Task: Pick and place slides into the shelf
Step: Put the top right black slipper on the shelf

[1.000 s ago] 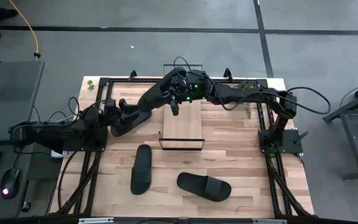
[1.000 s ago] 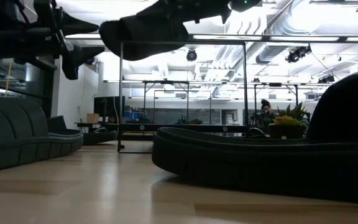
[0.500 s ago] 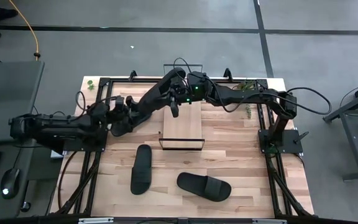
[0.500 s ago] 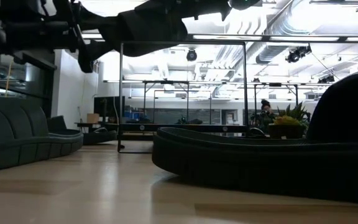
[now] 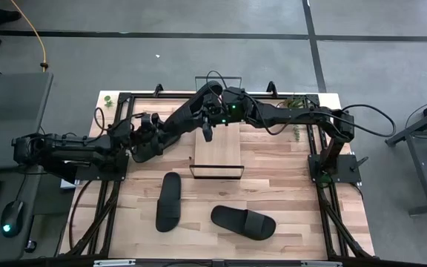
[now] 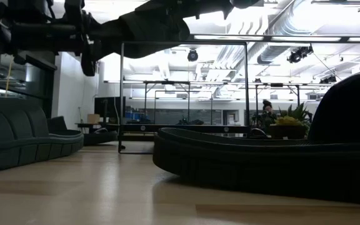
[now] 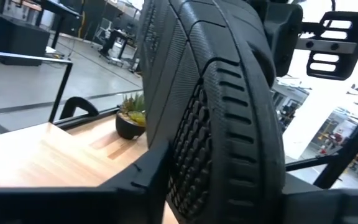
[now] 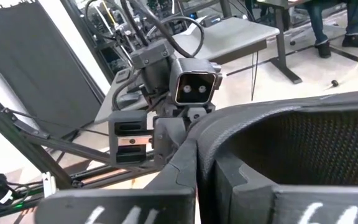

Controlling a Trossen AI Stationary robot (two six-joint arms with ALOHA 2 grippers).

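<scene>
The slide is on its edge in my left gripper. Next, my right gripper backs off and takes hold of the slide's strap [image 8: 235, 121] again before I set the slide into the shelf.
One black slide [image 5: 178, 119] hangs in the air between both arms, above the table's far left part. My right gripper [image 5: 211, 113] is shut on the end that lies over the shelf [image 5: 218, 152], a light plank in a black wire frame. My left gripper [image 5: 149, 134] is at the slide's other end, its fingers on either side of it. The left wrist view is filled by the ribbed sole [image 7: 222, 106]. Two more slides [image 5: 169, 202] [image 5: 243, 222] lie sole-down on the table's near part. My left gripper has the slide's end toward the table's left between its two fingers; one finger [image 7: 145, 177] lies against the sole's edge [image 7: 176, 155], the other is hidden behind the slide. It comes level from the left. The slide is clear of the table. My right gripper pinches the slide's raised side rim [image 8: 219, 134] between its two shut fingers, coming from the table's right side. The slide reaches away from it toward the left arm, turned on its edge and clear of table and shelf.
The black frame rails [image 5: 117, 126] run along the table's left and right sides. A small potted plant [image 5: 296, 102] stands at the far right. The two lying slides take up the near middle [image 6: 261, 162]; bare wood [image 5: 288, 178] shows to the right of the shelf.
My left gripper has travelled toward the table's right edge and up to the free end of the held slide, which now lies between its fingers. The right gripper and the slide have kept still in the air.
</scene>
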